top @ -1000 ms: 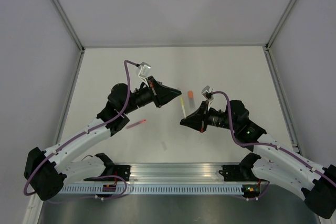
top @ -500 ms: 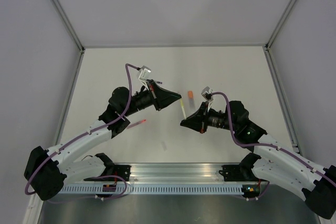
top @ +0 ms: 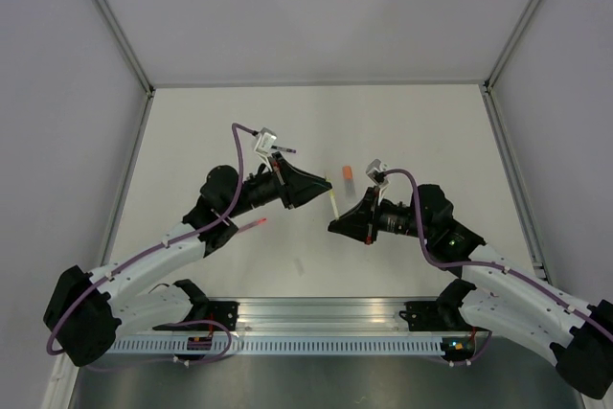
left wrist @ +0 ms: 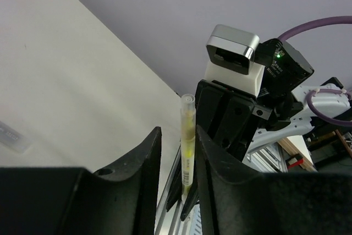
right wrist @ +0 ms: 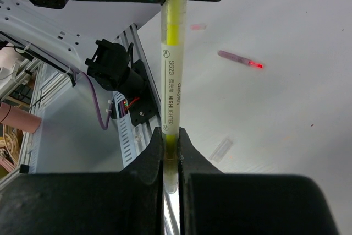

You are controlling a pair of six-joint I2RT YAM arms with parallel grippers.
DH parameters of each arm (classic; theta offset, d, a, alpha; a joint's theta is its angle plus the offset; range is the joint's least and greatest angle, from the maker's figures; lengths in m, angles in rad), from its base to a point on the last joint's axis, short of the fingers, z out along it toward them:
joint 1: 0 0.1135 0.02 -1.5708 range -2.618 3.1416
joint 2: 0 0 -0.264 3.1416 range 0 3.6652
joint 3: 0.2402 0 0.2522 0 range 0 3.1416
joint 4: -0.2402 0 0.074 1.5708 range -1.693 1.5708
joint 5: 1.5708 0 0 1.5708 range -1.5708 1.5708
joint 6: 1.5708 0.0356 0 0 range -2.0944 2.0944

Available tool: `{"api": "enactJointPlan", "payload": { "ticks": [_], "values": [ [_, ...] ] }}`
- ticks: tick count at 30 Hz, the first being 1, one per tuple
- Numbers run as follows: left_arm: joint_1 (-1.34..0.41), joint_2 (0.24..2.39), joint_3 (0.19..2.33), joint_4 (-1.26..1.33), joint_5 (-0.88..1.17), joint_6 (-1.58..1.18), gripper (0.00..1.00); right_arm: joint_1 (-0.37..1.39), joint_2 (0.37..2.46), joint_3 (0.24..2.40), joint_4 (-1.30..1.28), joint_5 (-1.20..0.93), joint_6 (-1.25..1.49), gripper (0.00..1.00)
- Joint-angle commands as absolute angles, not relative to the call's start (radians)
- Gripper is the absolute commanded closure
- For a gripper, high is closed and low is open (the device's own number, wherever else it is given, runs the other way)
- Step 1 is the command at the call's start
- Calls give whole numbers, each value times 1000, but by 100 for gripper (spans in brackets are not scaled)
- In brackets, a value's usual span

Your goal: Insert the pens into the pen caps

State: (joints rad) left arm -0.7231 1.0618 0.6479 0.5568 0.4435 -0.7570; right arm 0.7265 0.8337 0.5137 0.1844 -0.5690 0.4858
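My right gripper is to lay the pale yellow pen down on the table [top: 361, 180], where it will sit close alongside the orange-red pen cap.
My right gripper [top: 335, 224] [right wrist: 169, 133] is shut on the lower end of the pale yellow pen [top: 332, 202] [right wrist: 171, 53] and holds it off the table, pointing at the left arm. My left gripper [top: 319, 189] [left wrist: 177, 133] is open, and the pen's free end [left wrist: 187, 136] stands between its fingers, close to the right finger [left wrist: 212, 163]. An orange-red pen cap [top: 347, 174] lies on the table just beyond the two grippers. The red-pink pen [top: 251, 227] [right wrist: 239, 59] lies on the table under the left arm. The dark purple pen lies on the table just beyond my left gripper.
A small clear tube [top: 299, 263] [right wrist: 221, 149] lies on the table in front of the grippers. Another clear piece [left wrist: 11, 136] shows at the left edge of the left wrist view. The metal rail [top: 326, 318] runs along the near edge. Walls enclose the table.
My left gripper has moved right and toward the right gripper, and its open fingers now stand around the yellow pen's free end. The right gripper has held still with the pen.
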Motion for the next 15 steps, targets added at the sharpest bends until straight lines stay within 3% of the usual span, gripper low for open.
{"api": "enactJointPlan", "payload": {
  "ticks": [1,8,15],
  "values": [
    [-727,1037,707,482,430,-709,64,724,842,538,275,-630,500,100],
    [-727,1057,808,407,405,-678,54,724,838,541,256,-629,497,100],
    [-727,1063,813,405,416,-687,54,724,827,540,249,-621,497,100]
  ]
}}
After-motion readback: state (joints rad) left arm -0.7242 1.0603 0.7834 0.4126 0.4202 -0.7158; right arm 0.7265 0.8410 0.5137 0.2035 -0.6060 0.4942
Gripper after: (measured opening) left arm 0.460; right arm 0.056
